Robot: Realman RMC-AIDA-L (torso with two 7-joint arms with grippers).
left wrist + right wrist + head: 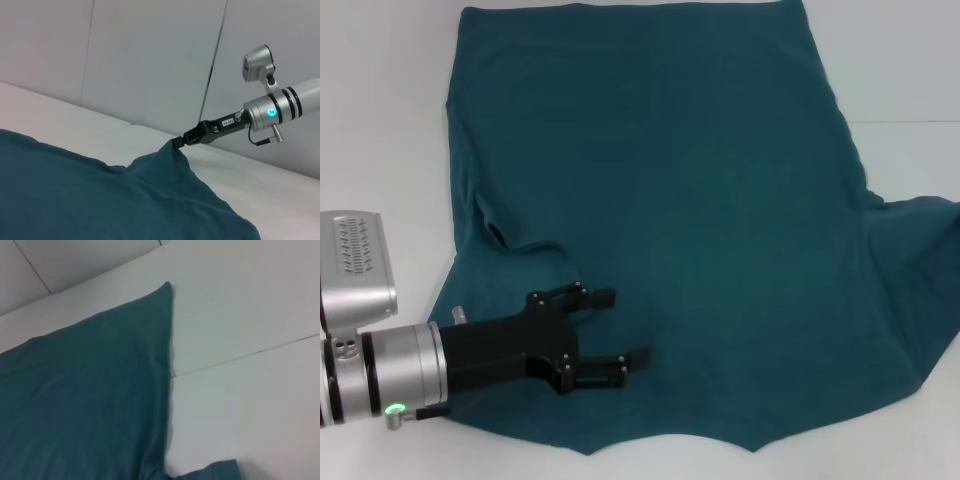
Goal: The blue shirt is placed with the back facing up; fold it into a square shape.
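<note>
Next, I lay the end of the outstretched sleeve on the blue shirt's body point(767, 211) with my right gripper, across from the folded sleeve.
The blue shirt point(700, 200) lies flat on the white table, plain side up, hem at the far edge. Its left sleeve is folded in over the body, and its right sleeve point(925, 215) runs off toward the right edge of the head view. My left gripper point(620, 330) is open over the near-left part of the shirt, with nothing between its fingers. My right gripper point(181, 141) is out of the head view. The left wrist view shows it shut on a tip of the shirt point(75, 190), pulling the cloth up into a peak. A far hem corner of the shirt point(167, 287) appears in the right wrist view.
The white table point(380, 100) surrounds the shirt, with bare surface on the left and right. A seam point(250, 355) runs across the table beside the shirt. Pale wall panels point(150, 60) stand behind the table.
</note>
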